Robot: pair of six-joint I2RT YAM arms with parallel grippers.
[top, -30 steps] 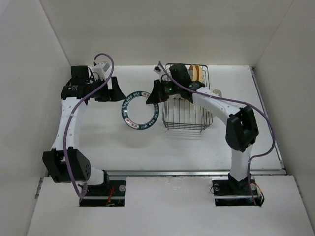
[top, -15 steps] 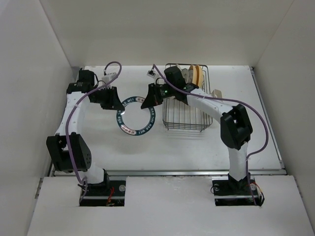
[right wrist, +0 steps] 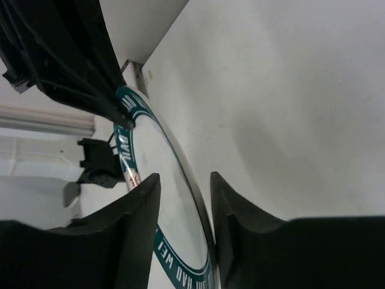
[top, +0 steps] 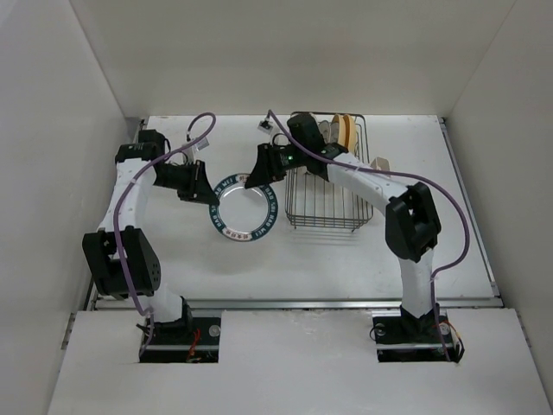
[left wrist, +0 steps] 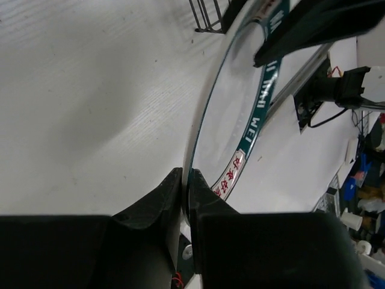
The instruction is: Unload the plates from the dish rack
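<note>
I will use my left gripper to set the white plate down on the bare table (top: 192, 207) close beside my left arm, away from the dish rack. The plate now hangs over the table.
A white plate with a dark teal lettered rim (top: 244, 207) hangs over the table between my two arms, left of the dish rack (top: 328, 199). My left gripper (top: 207, 192) is shut on its left rim; in the left wrist view the fingertips (left wrist: 185, 176) pinch the plate's edge (left wrist: 240, 120). My right gripper (top: 257, 178) is at the upper right rim, open, its jaws (right wrist: 185, 180) standing apart on either side of the plate (right wrist: 162, 205). A yellow-orange plate (top: 348, 130) and a cream plate (top: 333, 131) stand upright at the rack's far end.
A small beige cutlery holder (top: 378, 163) sits on the rack's right side. White walls close in the table on the left, back and right. A metal rail (top: 302, 303) runs along the near edge.
My left gripper has moved right and shut on the plate's left rim. My right gripper's jaws have opened off the rim. The plate shifted slightly left and nearer.
</note>
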